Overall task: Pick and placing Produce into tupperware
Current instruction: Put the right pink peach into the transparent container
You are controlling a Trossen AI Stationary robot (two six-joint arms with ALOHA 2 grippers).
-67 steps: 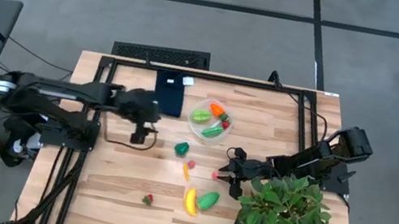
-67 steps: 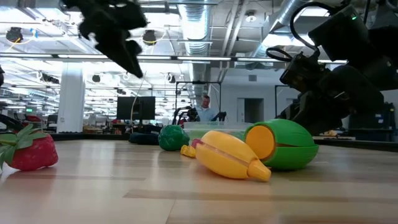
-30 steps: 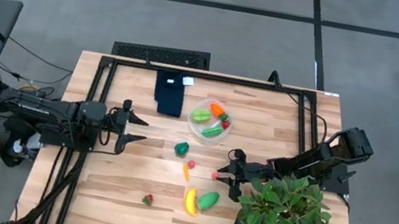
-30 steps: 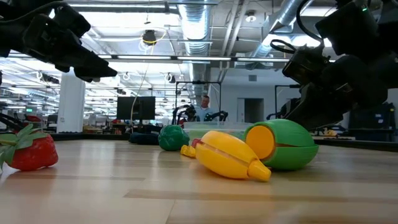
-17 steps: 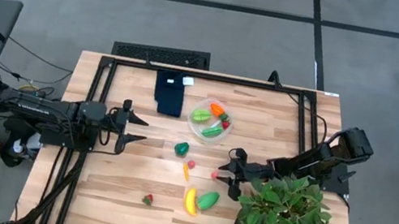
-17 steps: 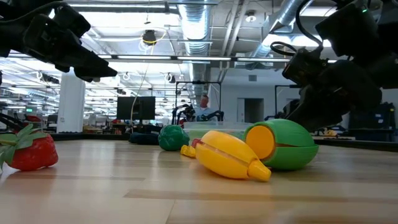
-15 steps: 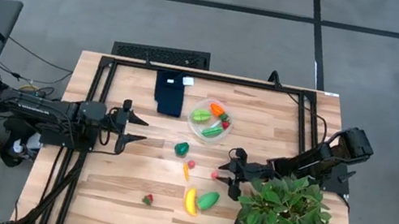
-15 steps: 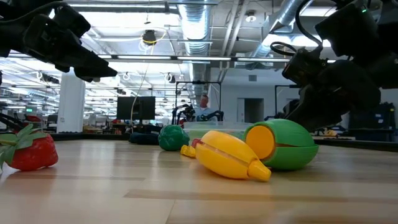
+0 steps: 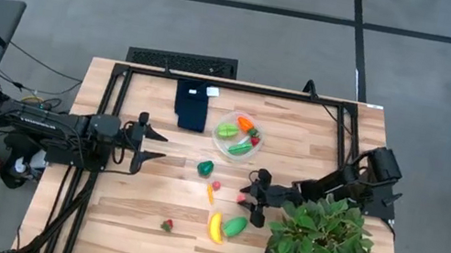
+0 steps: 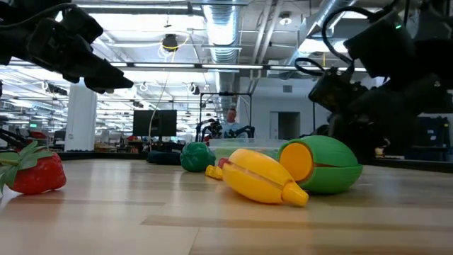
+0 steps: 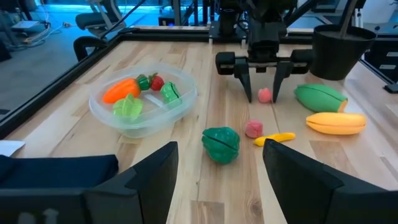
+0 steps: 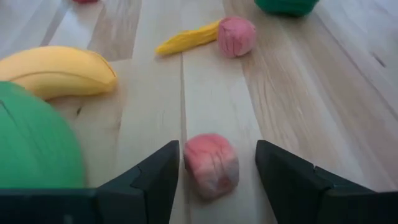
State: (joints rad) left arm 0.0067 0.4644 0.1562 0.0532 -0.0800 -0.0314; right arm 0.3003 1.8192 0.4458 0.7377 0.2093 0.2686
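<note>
My right gripper has the small pink piece shallow between the ends of its open fingers, so it should reach farther over the piece and close on its middle (image 12: 212, 169) before lifting.
The clear round tupperware (image 9: 238, 135) (image 11: 181, 93) stands on the table's far middle with a carrot, green pieces and a strawberry in it. Loose produce lies nearer: a green ball (image 9: 205, 168), a pink ball (image 11: 254, 129), a small yellow piece (image 11: 275, 138), a banana (image 9: 214, 227), a green pod (image 9: 235, 227) and a strawberry (image 9: 166, 224). My right gripper (image 9: 250, 196) (image 12: 216, 146) is open and low, one finger on either side of a small pink piece (image 12: 211, 165) (image 11: 265, 94). My left gripper (image 9: 151, 144) waits open at the table's left.
A big leafy potted plant (image 9: 324, 251) stands at the near right, close beside my right arm. A dark blue folded cloth (image 9: 193, 105) lies at the far edge, left of the tupperware. Bare wood lies at the near left.
My right gripper has moved toward the table's left and down, so that the small pink piece now lies between its fingers. The produce has stayed where it was.
</note>
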